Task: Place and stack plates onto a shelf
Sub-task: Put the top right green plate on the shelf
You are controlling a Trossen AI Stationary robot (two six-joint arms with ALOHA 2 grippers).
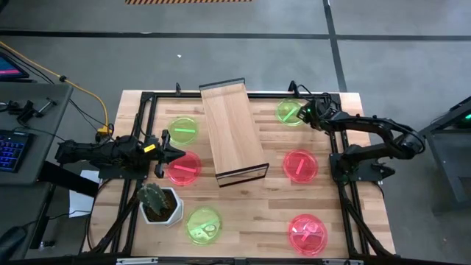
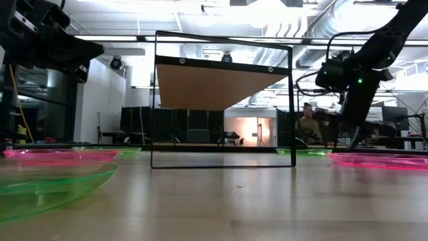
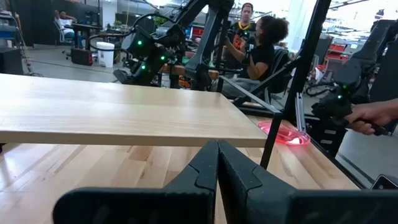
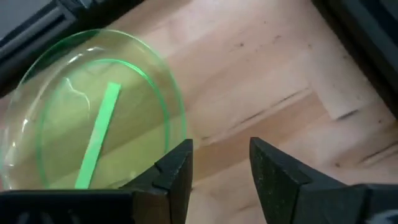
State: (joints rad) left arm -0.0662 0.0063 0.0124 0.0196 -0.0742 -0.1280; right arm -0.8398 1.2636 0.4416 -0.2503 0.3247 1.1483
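Note:
The nearby green plate's rim is outside the fingers of the robot's right gripper, so it should open wider and shift toward the plate to pinch the green plate's rim (image 4: 183,127) before lifting.
The shelf (image 1: 232,132), a light-wood plank on a dark metal frame, stands mid-table, raised above the tabletop; it also shows in the low view (image 2: 221,87) and the left wrist view (image 3: 124,115). Three green plates (image 1: 182,131) (image 1: 202,224) (image 1: 291,112) and three pink plates (image 1: 184,168) (image 1: 300,165) (image 1: 307,233) lie flat on the table. My left gripper (image 1: 165,151) is shut and empty (image 3: 217,168), raised left of the shelf between a green and a pink plate. My right gripper (image 1: 309,110) is open (image 4: 221,162) at the edge of the far-right green plate (image 4: 93,137).
A cactus in a white pot (image 1: 160,200) stands at the near left, close in front of my left gripper. Dark frame rails run along the table's left and right sides (image 1: 342,184). People stand in the room beyond the table (image 3: 261,43).

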